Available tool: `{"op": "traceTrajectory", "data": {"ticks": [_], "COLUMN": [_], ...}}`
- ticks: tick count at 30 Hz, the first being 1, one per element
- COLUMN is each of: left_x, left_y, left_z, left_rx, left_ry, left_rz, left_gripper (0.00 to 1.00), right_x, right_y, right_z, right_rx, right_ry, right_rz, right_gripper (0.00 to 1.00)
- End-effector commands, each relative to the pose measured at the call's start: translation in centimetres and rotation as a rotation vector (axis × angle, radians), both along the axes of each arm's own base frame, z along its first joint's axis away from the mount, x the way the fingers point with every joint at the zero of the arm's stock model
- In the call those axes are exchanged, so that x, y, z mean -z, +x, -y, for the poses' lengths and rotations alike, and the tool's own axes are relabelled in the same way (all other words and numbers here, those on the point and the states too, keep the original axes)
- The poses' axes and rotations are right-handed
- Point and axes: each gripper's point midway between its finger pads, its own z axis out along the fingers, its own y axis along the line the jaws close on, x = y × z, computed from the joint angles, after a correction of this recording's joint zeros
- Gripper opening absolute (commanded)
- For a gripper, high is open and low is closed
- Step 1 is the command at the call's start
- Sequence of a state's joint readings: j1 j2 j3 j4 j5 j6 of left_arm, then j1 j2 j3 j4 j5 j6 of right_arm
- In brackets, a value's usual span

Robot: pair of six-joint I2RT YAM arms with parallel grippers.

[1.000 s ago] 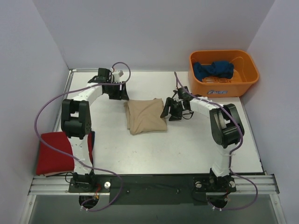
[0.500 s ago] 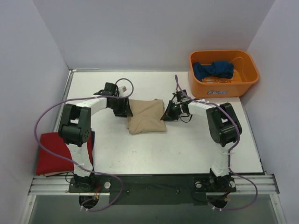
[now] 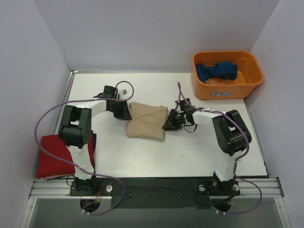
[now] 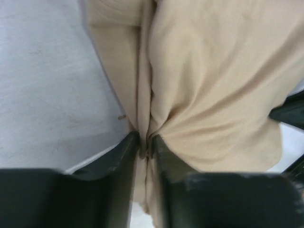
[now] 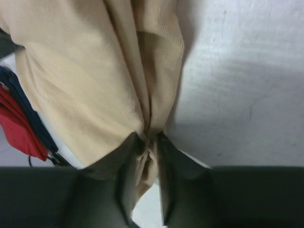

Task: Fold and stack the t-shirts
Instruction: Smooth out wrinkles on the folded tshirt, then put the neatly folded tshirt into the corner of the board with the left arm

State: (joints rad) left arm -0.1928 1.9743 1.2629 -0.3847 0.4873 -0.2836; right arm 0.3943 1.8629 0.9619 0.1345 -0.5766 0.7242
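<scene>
My left gripper is pinching a thin fold at the edge of the tan t-shirt. It should open and grab a thicker bunch (image 4: 160, 111) there before it carries the tan t-shirt alone.
The folded tan t-shirt (image 3: 146, 121) lies mid-table between both arms. My left gripper (image 3: 124, 113) is shut on its left edge; the cloth (image 4: 199, 80) bunches between the black fingers (image 4: 126, 156). My right gripper (image 3: 169, 122) is shut on its right edge, with the fabric (image 5: 95, 71) pinched between the fingers (image 5: 171, 161). The red t-shirt (image 3: 54, 156) lies folded at the near left, with a strip of dark blue cloth (image 3: 93, 142) along its right side. Another dark blue t-shirt (image 3: 217, 71) sits crumpled in the orange bin (image 3: 251, 80).
The orange bin stands at the back right, on the table's corner. White walls close in the left, back and right sides. A metal rail (image 3: 156, 186) runs along the near edge by the arm bases.
Both grippers have closed in on the tan shirt's sides and pinched it. The shirt has shifted toward the near left and turned slightly.
</scene>
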Motion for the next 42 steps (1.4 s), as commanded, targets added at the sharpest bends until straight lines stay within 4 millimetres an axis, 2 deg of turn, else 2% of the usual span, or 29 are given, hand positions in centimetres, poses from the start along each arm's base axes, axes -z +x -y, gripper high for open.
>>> {"op": "traceTrajectory", "data": {"ticks": [1,2,3,4,5,6,10,13,17,19,21,22,23,24,25,27,30,31,32,33,34,35,36,37,38,39,40,41,42], "left_x": [-1.6,-1.6,-1.4,-1.3,-1.4,-1.4,-0.5,1.4,3.2,3.8,4.1,4.2,4.1,4.0,3.6,2.7,1.0,-0.4,-0.6,-2.0,-2.3,-3.3,-3.6,-4.6,-5.5,-5.6,-6.5,-6.7,-7.4], "left_y": [-0.9,-1.0,-1.1,-0.9,-0.8,-0.8,-1.6,-2.5,-2.9,-2.9,-3.3,-3.4,-3.7,-3.8,-3.9,-3.8,-3.6,-3.3,-3.7,-4.5,-4.8,-6.2,-6.6,-8.2,-8.6,-10.4,-10.7,-12.4,-12.9], "left_z": [0.1,0.1,-0.1,-0.3,-0.5,-0.6,1.4,2.4,2.5,2.8,3.3,3.6,4.2,4.4,4.9,5.1,4.2,3.7,2.8,2.2,1.3,0.5,-0.4,-1.3,-2.3,-3.3,-4.3,-5.3,-6.6], "left_rx": [0.071,0.058,0.049,0.027,0.014,0.009,0.051,0.076,0.058,0.059,0.073,0.076,0.091,0.1,0.112,0.123,0.131,0.154,0.152,0.196,0.198,0.242,0.243,0.294,0.31,0.356,0.371,0.427,0.445], "left_ry": [0.019,0.013,0.013,0.01,0.011,0.018,-0.016,-0.022,-0.05,-0.074,-0.105,-0.122,-0.148,-0.163,-0.193,-0.225,-0.223,-0.205,-0.167,-0.127,-0.074,-0.039,0.008,0.048,0.097,0.135,0.184,0.221,0.277], "left_rz": [0.083,0.073,0.067,0.061,0.061,0.063,0.057,-0.002,-0.084,-0.106,-0.127,-0.133,-0.144,-0.142,-0.147,-0.134,-0.104,-0.046,-0.054,-0.024,-0.017,-0.007,-0.003,-0.004,0.027,-0.012,0.016,-0.015,0.006], "left_gripper": [0.47,0.54,0.64,0.66,0.8,0.88,0.89,0.9,0.91,0.85,0.71,0.59,0.52,0.38,0.2,0.0,0.0,0.0,0.0,0.0,0.0,0.0,0.0,0.0,0.0,0.0,0.0,0.0,0.0], "right_x": [-1.6,-2.1,-2.1,-2.5,-2.6,-2.9,-3.2,-1.9,-0.4,-0.5,-0.8,-0.8,-1.1,-1.2,-1.4,-2.1,-3.4,-4.3,-4.6,-5.6,-5.8,-6.6,-7.0,-7.5,-7.7,-8.0,-8.3,-8.4,-8.7], "right_y": [-1.4,-1.2,-0.8,-0.5,0.2,0.2,1.8,2.4,2.5,2.8,2.7,2.7,2.7,2.7,2.6,2.4,1.9,1.3,0.9,0.2,-0.2,-1.1,-1.3,-2.1,-2.4,-3.0,-3.6,-3.6,-4.0], "right_z": [-0.1,-0.1,0.3,0.7,1.2,1.8,2.3,1.8,1.0,0.7,0.6,0.6,0.7,0.9,1.0,1.5,2.9,3.4,3.8,4.4,4.9,5.5,5.9,6.5,6.8,7.3,7.6,7.9,8.2], "right_rx": [-0.053,-0.051,-0.033,-0.015,0.007,0.019,0.041,0.049,0.063,0.065,0.068,0.067,0.068,0.072,0.075,0.088,0.11,0.106,0.107,0.093,0.09,0.074,0.075,0.069,0.065,0.06,0.062,0.062,0.065], "right_ry": [-0.036,-0.036,-0.051,-0.057,-0.074,-0.094,-0.136,-0.143,-0.126,-0.118,-0.111,-0.111,-0.109,-0.112,-0.111,-0.11,-0.113,-0.115,-0.126,-0.135,-0.153,-0.17,-0.183,-0.199,-0.207,-0.222,-0.227,-0.239,-0.241], "right_rz": [0.019,0.026,0.034,0.034,0.05,0.034,0.046,0.007,-0.032,-0.025,-0.019,-0.017,-0.009,-0.006,-0.001,0.012,0.042,0.063,0.068,0.091,0.095,0.11,0.123,0.136,0.144,0.154,0.16,0.17,0.178], "right_gripper": [0.27,0.35,0.38,0.4,0.4,0.41,0.44,0.43,0.42,0.42,0.42,0.42,0.42,0.42,0.42,0.42,0.43,0.43,0.43,0.43,0.44,0.43,0.44,0.44,0.44,0.44,0.44,0.44,0.44]}}
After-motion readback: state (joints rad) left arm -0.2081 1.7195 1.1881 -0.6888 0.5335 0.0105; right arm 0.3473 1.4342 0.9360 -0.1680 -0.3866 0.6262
